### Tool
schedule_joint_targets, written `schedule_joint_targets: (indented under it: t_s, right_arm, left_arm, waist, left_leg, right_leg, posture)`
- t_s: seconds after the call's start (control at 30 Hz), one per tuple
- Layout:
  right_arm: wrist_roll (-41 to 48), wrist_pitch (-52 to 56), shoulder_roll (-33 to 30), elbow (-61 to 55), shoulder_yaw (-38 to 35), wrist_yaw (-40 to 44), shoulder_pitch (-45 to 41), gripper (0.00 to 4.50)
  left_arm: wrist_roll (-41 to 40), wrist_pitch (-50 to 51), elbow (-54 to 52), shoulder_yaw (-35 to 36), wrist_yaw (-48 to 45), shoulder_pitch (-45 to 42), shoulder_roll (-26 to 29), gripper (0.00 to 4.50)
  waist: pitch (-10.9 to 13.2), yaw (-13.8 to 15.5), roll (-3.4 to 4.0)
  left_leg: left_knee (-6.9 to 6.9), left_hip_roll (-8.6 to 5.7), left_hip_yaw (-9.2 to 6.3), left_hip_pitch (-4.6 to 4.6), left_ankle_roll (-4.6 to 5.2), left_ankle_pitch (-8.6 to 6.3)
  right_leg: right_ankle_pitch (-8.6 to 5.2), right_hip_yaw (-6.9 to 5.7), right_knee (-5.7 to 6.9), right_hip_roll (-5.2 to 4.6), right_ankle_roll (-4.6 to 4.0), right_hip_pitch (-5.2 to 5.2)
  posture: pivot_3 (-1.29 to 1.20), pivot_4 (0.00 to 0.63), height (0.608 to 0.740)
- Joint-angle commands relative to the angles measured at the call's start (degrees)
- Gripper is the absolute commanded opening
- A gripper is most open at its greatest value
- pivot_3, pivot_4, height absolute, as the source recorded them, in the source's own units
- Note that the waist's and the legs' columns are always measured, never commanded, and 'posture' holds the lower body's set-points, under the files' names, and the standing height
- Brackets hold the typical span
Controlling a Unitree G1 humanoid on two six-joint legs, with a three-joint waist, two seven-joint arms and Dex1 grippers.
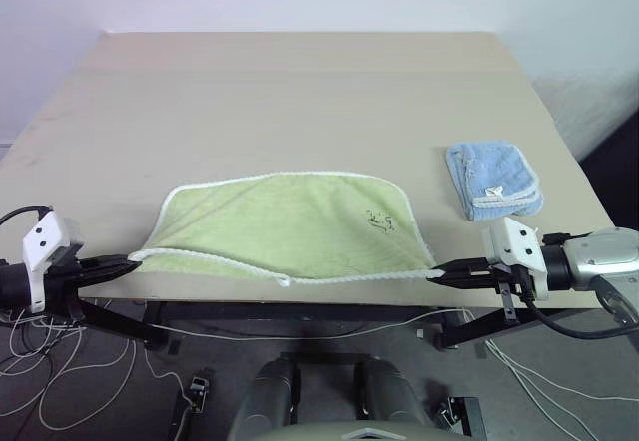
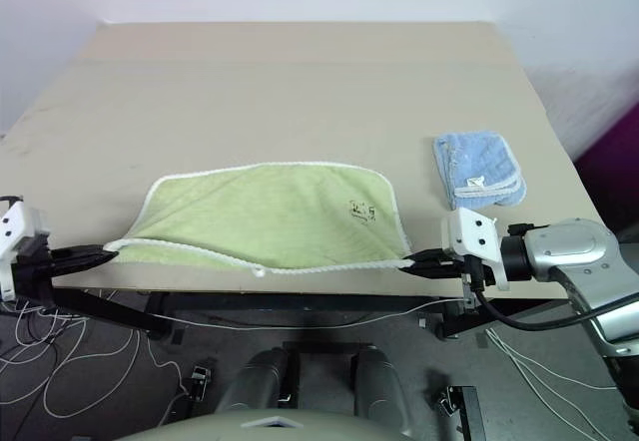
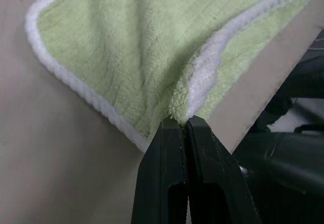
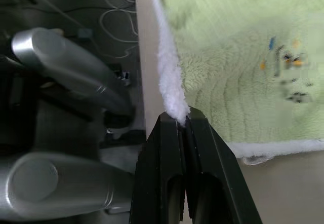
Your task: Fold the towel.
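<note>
My left gripper is to release the towel's near corner at the towel's far corner (image 1: pixel 175 181) (image 3: pixel 36 10) on the same side.
The light yellow-green towel (image 1: pixel 290 226) with white edging lies spread open near the table's front edge, a small dark embroidery on its right half. My left gripper (image 1: pixel 130 260) is shut on the towel's near left corner, just inside the table edge. My right gripper (image 1: pixel 435 273) is shut on the near right corner. Between them the towel's front hem stretches along the table edge. In the left wrist view the black fingers (image 3: pixel 172 148) pinch the white-edged corner (image 3: pixel 187 107). In the right wrist view the fingers (image 4: pixel 174 143) clamp the white hem (image 4: pixel 169 89).
A smaller light blue towel (image 1: pixel 492 179) lies folded on the table to the right of the green one. The beige table (image 1: pixel 300 92) stretches far behind the towel. Cables (image 1: pixel 60 361) and a black frame lie on the floor below the front edge.
</note>
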Motion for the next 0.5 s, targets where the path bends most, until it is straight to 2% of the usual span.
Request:
schedule_joint_targets:
  t_s: [0.03,0.27,0.5]
  right_arm:
    - [-0.7,-1.4,-1.5,1.5,-1.9,1.5,-0.9,0.02]
    - [-4.8,-6.2,-1.1,12.9,-0.8,2.3,-8.8,0.02]
    - [-11.6,-11.1,4.2,23.5,4.7,-0.6,-21.3,0.02]
  left_arm:
    - [0.5,-0.5,0.3,1.7,0.1,-0.7,1.7,0.00]
    - [1.2,-0.8,5.1,-0.9,1.5,-7.5,1.1,0.00]
    - [6.1,-5.4,12.9,-6.5,6.0,-18.2,-1.2,0.00]
  waist:
    - [0.0,0.0,0.00]
    - [0.0,0.0,0.01]
    - [0.0,-0.1,0.01]
  left_leg:
    - [-0.01,0.00,0.00,0.00,0.00,0.00]
    - [-0.02,0.00,0.01,0.00,0.00,0.00]
    - [-0.04,-0.01,0.02,-0.02,-0.01,0.00]
  right_leg:
    - [0.00,0.00,-0.01,0.00,0.00,-0.01]
    - [0.00,-0.04,-0.02,-0.01,0.00,-0.03]
    - [0.00,-0.04,0.01,0.04,0.00,-0.10]
  posture:
    - [0.00,0.150,0.740]
    - [0.00,0.150,0.740]
    - [0.00,0.150,0.740]
